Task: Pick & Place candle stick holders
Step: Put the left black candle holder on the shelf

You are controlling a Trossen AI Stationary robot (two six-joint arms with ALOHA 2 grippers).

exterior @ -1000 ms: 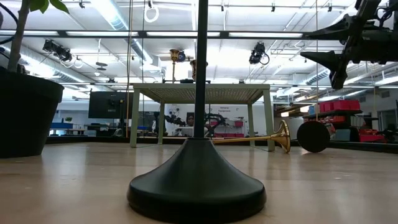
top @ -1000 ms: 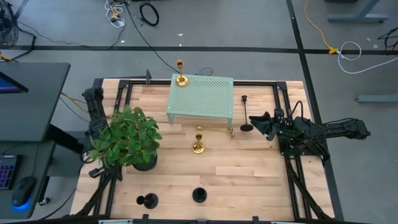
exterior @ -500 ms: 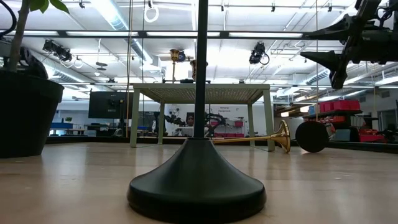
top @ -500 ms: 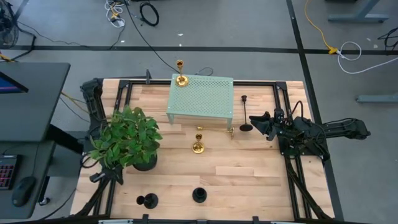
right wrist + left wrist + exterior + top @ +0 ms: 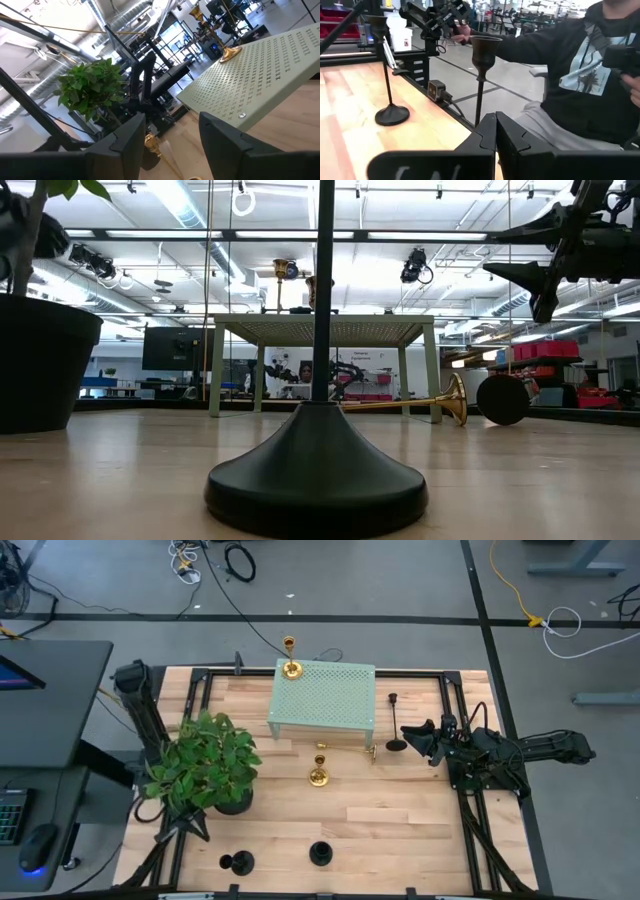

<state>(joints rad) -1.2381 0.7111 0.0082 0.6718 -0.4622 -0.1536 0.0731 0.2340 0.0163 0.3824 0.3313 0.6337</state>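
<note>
The closed fingers of my left gripper are short of the black holder's stem, so I need to open them and grab the stem just below the holder's cup (image 5: pixel 481 84).
Several candle stick holders show. One gold holder (image 5: pixel 290 668) stands on the pale green stand's far left corner. A second gold holder (image 5: pixel 318 776) stands upright mid-table. A third gold holder (image 5: pixel 362 751) lies on its side by the stand's near right leg. A black holder (image 5: pixel 396 744) lies on its side just left of my right gripper (image 5: pixel 410 736), which is open and raised above the table (image 5: pixel 540 280). Two black holders (image 5: pixel 238 862) (image 5: pixel 320 854) stand near the front edge. My left gripper (image 5: pixel 192 828) is shut and empty (image 5: pixel 495 131) beside the plant pot.
A leafy potted plant (image 5: pixel 205 762) stands at the left, close to my left arm. The pale green perforated stand (image 5: pixel 325 698) fills the far middle. A person (image 5: pixel 580 75) sits beyond the table's edge. Bare wood (image 5: pixel 400 830) lies at the near right.
My left arm has swung behind the plant. Its upper joint has gone up and toward the table's far left corner, and its gripper has shifted a little toward the near edge. The holders have not moved.
</note>
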